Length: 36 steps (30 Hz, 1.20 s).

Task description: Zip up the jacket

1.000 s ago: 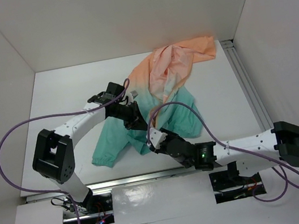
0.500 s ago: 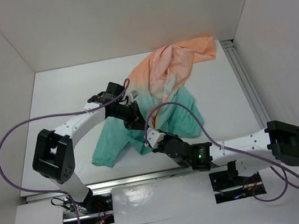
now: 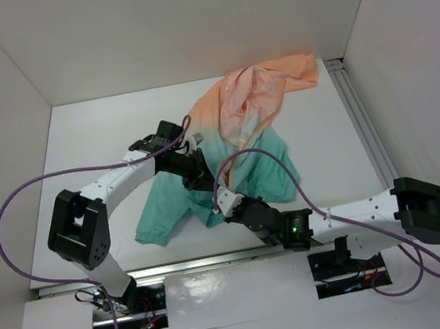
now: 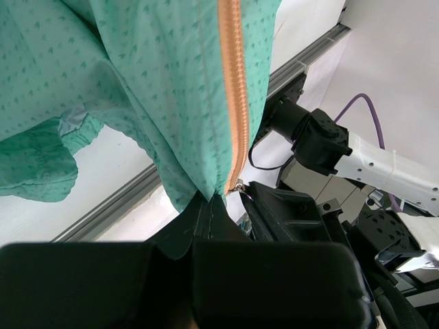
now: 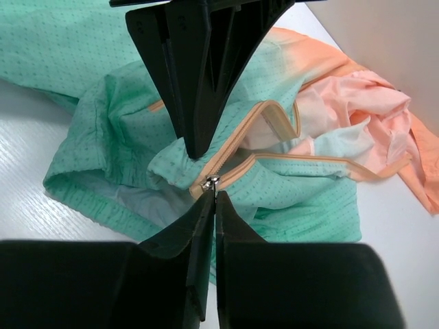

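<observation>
The teal hem sticks out beside my left gripper's fingers, so I will open them and grab the hem's whole end (image 4: 211, 186) before my right gripper pulls the slider.
The jacket (image 3: 256, 116) lies crumpled on the white table, peach-orange at the far end and teal-green near the arms. Its orange front zipper (image 5: 241, 140) is open above the metal slider (image 5: 211, 182). My left gripper (image 3: 194, 181) is shut on the teal hem at the zipper's bottom end (image 4: 218, 195). My right gripper (image 3: 219, 201) faces it, shut on the slider's pull tab (image 5: 215, 190). In the left wrist view the orange zipper tape (image 4: 233, 89) runs up from my closed jaws.
White walls close in the table on the left, back and right. A metal rail (image 3: 365, 123) runs along the right edge. Purple cables (image 3: 16, 207) loop off both arms. The right arm's base (image 3: 323, 265) sits at the near right.
The right arm shifted slightly left between one second ago and half a second ago. Since then nothing has visibly moved.
</observation>
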### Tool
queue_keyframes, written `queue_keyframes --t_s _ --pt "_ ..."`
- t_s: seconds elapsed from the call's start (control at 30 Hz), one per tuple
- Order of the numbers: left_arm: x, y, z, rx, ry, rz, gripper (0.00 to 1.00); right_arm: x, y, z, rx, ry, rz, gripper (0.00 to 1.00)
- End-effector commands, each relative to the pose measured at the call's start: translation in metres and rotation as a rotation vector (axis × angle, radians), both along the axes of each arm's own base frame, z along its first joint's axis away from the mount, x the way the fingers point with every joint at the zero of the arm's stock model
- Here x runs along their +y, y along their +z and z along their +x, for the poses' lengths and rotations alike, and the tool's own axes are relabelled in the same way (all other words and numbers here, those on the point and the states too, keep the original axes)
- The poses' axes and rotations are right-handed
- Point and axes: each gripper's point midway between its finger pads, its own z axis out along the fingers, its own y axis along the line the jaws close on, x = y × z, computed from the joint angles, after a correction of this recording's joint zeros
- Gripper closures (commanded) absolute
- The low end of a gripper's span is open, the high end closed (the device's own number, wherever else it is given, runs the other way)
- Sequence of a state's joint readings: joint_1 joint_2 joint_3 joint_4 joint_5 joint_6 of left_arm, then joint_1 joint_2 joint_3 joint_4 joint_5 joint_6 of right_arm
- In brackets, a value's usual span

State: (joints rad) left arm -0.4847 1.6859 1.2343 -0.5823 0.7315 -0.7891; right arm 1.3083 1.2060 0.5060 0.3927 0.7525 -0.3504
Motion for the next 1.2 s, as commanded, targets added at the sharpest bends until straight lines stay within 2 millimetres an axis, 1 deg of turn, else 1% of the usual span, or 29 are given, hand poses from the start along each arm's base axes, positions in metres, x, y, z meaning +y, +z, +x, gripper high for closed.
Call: queue_keyframes --t_s 0.0,0.03,0.07,0.1,0.13,0.23,0.3,0.33,0.37,0.4,0.43,0.47,0.5,0.57,0.67,0.77,0.87,0.9,1.0,1.03,1.07,1.13,1.17 --pt "-0.001 0.017 -0.001 -0.029 -0.011 -0.044 1.0 0.004 0.028 0.005 -0.028 -0.024 0.094 0.92" --pt "-0.001 0.017 -0.001 -0.029 -0.011 -0.044 1.0 0.004 0.028 0.005 -0.028 -0.024 0.094 0.93" --pt "-0.001 0.017 -0.001 -0.029 -0.011 -0.044 1.0 0.006 0.028 0.004 -0.026 -0.015 0.095 0.98" --pt "-0.001 0.017 -0.001 -0.029 -0.011 -0.044 1.0 0.006 0.028 0.004 -0.026 -0.015 0.095 1.0" --pt "-0.001 0.017 -0.001 -0.029 -0.011 -0.044 1.0 0.007 0.032 0.005 -0.028 -0.015 0.104 1.0" --pt "-0.002 0.018 -0.002 -0.032 -0.021 -0.052 1.0 0.01 0.031 0.003 -0.023 0.005 0.105 1.0" --pt "-0.002 0.015 -0.003 -0.034 -0.038 -0.056 1.0 0.009 0.029 0.005 -0.018 0.006 0.097 1.0" --pt "-0.002 0.016 -0.004 -0.03 -0.042 -0.063 1.0 0.01 0.029 0.006 -0.013 0.017 0.098 1.0" --pt "-0.002 0.016 -0.004 -0.04 -0.05 -0.063 1.0 0.009 0.031 0.009 -0.014 0.014 0.108 1.0" --pt "-0.002 0.015 -0.004 -0.048 -0.056 -0.064 1.0 0.012 0.035 0.008 -0.014 0.026 0.117 1.0" --pt "-0.002 0.012 -0.003 -0.039 -0.056 -0.059 1.0 0.009 0.032 0.012 -0.007 0.022 0.107 1.0" --pt "-0.002 0.013 -0.006 -0.033 -0.066 -0.064 1.0 0.011 0.036 0.013 -0.003 0.038 0.116 1.0" --pt "-0.003 0.015 -0.004 -0.05 -0.072 -0.069 1.0 0.012 0.036 0.014 0.001 0.047 0.117 1.0" --pt "-0.004 0.012 -0.007 -0.041 -0.087 -0.062 1.0 0.013 0.037 0.016 0.008 0.058 0.116 1.0" --pt "-0.005 0.014 -0.005 -0.049 -0.087 -0.066 1.0 0.017 0.038 0.022 0.011 0.073 0.11 1.0" --pt "-0.005 0.014 -0.005 -0.056 -0.093 -0.066 1.0 0.025 0.036 0.019 0.024 0.109 0.103 1.0" --pt "-0.005 0.014 -0.001 -0.06 -0.087 -0.055 1.0 0.027 0.035 0.016 0.04 0.126 0.101 1.0" --pt "-0.006 0.011 -0.001 -0.052 -0.087 -0.051 1.0 0.027 0.035 0.016 0.04 0.126 0.101 1.0" --pt "-0.005 0.01 0.0 -0.055 -0.083 -0.043 1.0 0.028 0.03 0.014 0.063 0.131 0.097 1.0" --pt "-0.003 0.016 0.004 -0.072 -0.074 -0.051 1.0 0.026 0.03 0.016 0.063 0.122 0.097 1.0" --pt "-0.003 0.016 0.004 -0.072 -0.074 -0.051 0.99 0.026 0.033 0.015 0.062 0.131 0.106 1.0" --pt "0.0 0.019 0.007 -0.082 -0.062 -0.055 0.85 0.026 0.031 0.015 0.071 0.129 0.105 1.0" --pt "0.001 0.021 0.005 -0.086 -0.062 -0.057 0.78 0.026 0.031 0.015 0.071 0.129 0.105 1.0"
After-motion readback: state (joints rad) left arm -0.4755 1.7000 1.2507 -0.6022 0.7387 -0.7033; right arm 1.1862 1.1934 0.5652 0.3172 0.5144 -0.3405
